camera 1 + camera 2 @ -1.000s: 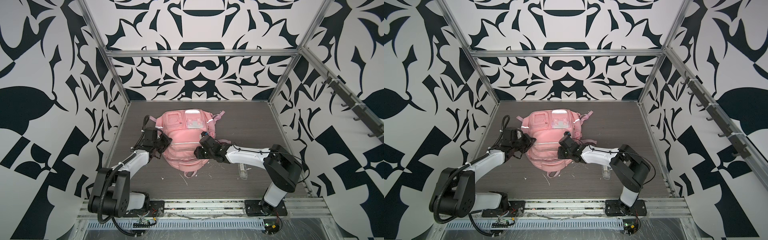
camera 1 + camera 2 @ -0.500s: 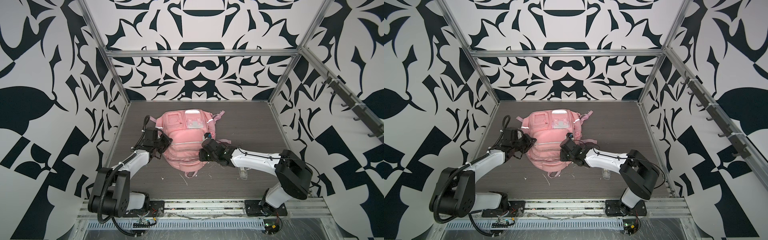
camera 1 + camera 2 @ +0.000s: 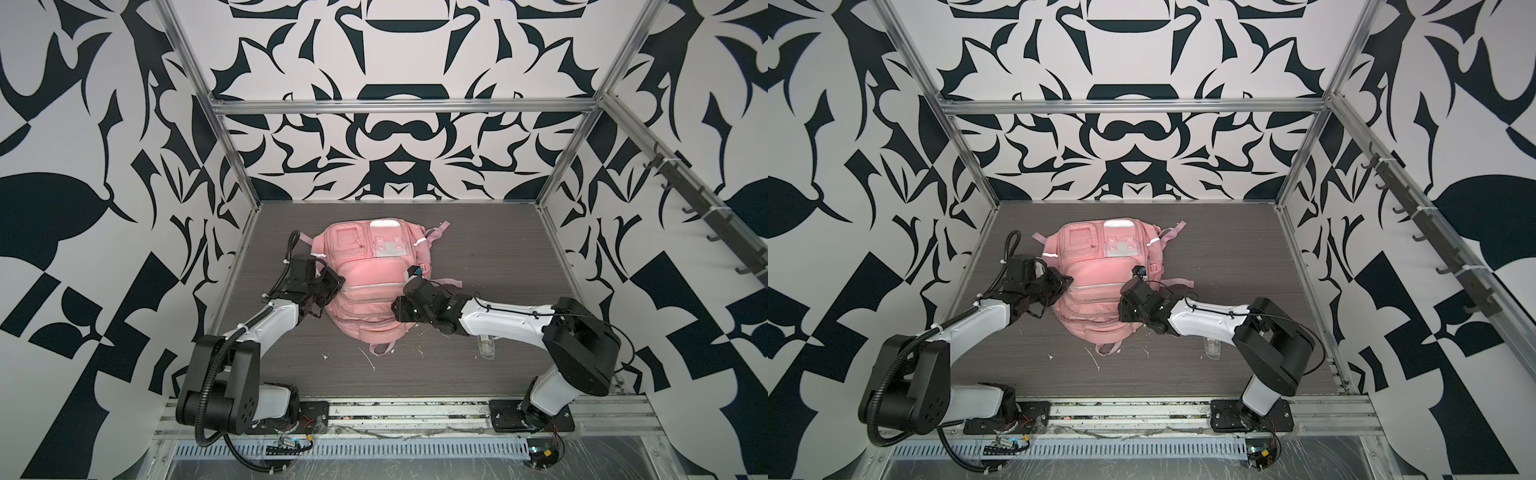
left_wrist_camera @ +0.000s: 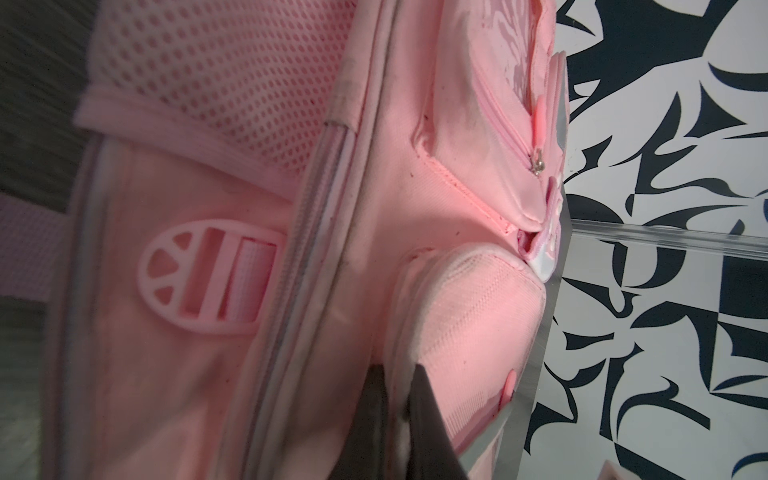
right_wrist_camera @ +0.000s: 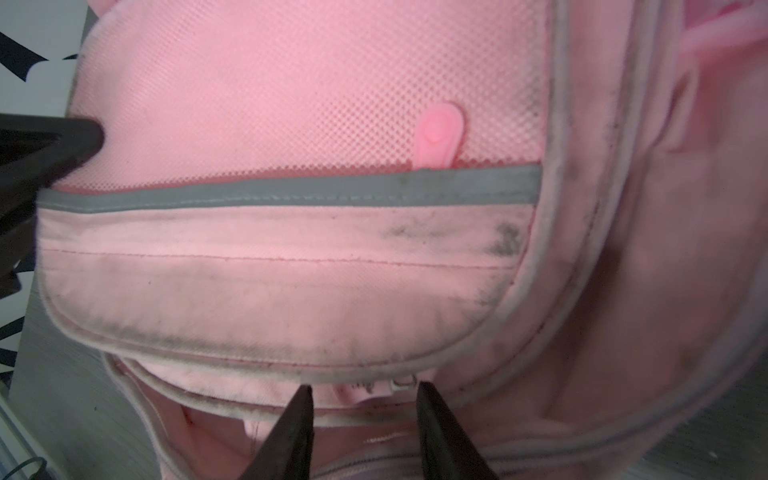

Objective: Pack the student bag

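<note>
I can see the zip slider midway under the lower pocket flap, so I need to grip the slider with my right gripper and pull it toward the corner (image 5: 62, 316) near my left gripper.
The student bag (image 3: 370, 274) (image 3: 1104, 270), a pink backpack, lies flat in the middle of the table in both top views. My left gripper (image 3: 337, 283) (image 3: 1067, 279) is at the bag's left side. In the left wrist view it (image 4: 399, 361) is shut on a pale piped edge of the bag (image 4: 374, 208). My right gripper (image 3: 397, 309) (image 3: 1121, 308) is at the bag's right side. In the right wrist view it (image 5: 363, 388) stands open under the lower pocket flap of the bag (image 5: 291, 270), with a small zip slider (image 5: 401, 382) near its tips.
A clear plastic item (image 3: 486, 345) (image 3: 1212, 347) lies on the table under my right forearm. White scraps (image 3: 368, 359) are scattered before the bag. A rail of hooks (image 3: 706, 220) runs along the right wall. Frame posts stand at the table's back corners.
My right arm's elbow has swung out to the right and lower, and its gripper has slid a little toward the front along the bag. The left arm and the bag have stayed put.
</note>
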Motion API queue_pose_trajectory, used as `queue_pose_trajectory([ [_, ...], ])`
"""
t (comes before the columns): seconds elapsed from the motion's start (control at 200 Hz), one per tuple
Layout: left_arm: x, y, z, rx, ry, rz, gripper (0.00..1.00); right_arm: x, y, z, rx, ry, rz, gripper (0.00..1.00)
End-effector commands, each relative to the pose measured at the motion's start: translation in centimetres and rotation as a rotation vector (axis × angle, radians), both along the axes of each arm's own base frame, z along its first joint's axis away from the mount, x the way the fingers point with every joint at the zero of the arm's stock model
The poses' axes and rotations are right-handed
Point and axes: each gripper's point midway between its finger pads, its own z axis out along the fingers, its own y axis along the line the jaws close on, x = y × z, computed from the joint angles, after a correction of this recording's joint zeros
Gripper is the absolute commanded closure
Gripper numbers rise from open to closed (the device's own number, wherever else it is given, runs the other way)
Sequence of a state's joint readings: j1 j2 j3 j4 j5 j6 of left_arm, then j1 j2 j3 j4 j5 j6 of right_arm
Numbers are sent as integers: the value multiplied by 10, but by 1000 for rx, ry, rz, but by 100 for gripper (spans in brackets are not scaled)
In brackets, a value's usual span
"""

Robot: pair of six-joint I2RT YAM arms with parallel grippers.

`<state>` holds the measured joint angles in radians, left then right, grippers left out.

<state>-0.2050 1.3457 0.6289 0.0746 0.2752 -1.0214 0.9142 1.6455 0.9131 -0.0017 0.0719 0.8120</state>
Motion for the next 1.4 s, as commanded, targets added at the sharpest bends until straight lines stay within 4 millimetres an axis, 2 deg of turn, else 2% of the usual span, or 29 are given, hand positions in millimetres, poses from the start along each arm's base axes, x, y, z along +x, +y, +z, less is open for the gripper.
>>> queue_pose_trajectory([
  [0.0,-1,-9,9,-30,-6,-32,100,10,17,11,45,-29,-3,60],
  [0.22,0,-10,9,-30,-6,-32,100,5,19,2,33,1,7,83],
  [0.37,1,-9,8,-29,-4,-28,100,-7,13,9,31,9,20,94],
  [0.48,2,-9,8,-27,-5,-24,100,-20,16,18,52,33,67,96],
  [0.62,4,-10,11,-33,-9,-22,100,-35,28,18,47,97,180,98],
  [0.695,5,-13,11,-37,-10,-27,100,-43,40,13,40,142,258,99],
  [0.86,4,-18,15,-48,-18,-32,100,-58,82,18,57,175,407,100],
  [0.95,4,-19,18,-47,-26,-30,100,-58,108,31,80,150,446,100],
  [1.19,1,-16,15,-32,-22,-23,100,-29,157,67,151,63,454,100],
  [1.255,1,-17,14,-28,-17,-32,100,-27,162,72,160,55,457,100],
  [1.305,0,-18,14,-26,-14,-44,100,-27,157,71,152,54,452,100],
  [1.395,0,-18,15,6,-19,-74,84,-30,139,62,119,61,435,100],
])
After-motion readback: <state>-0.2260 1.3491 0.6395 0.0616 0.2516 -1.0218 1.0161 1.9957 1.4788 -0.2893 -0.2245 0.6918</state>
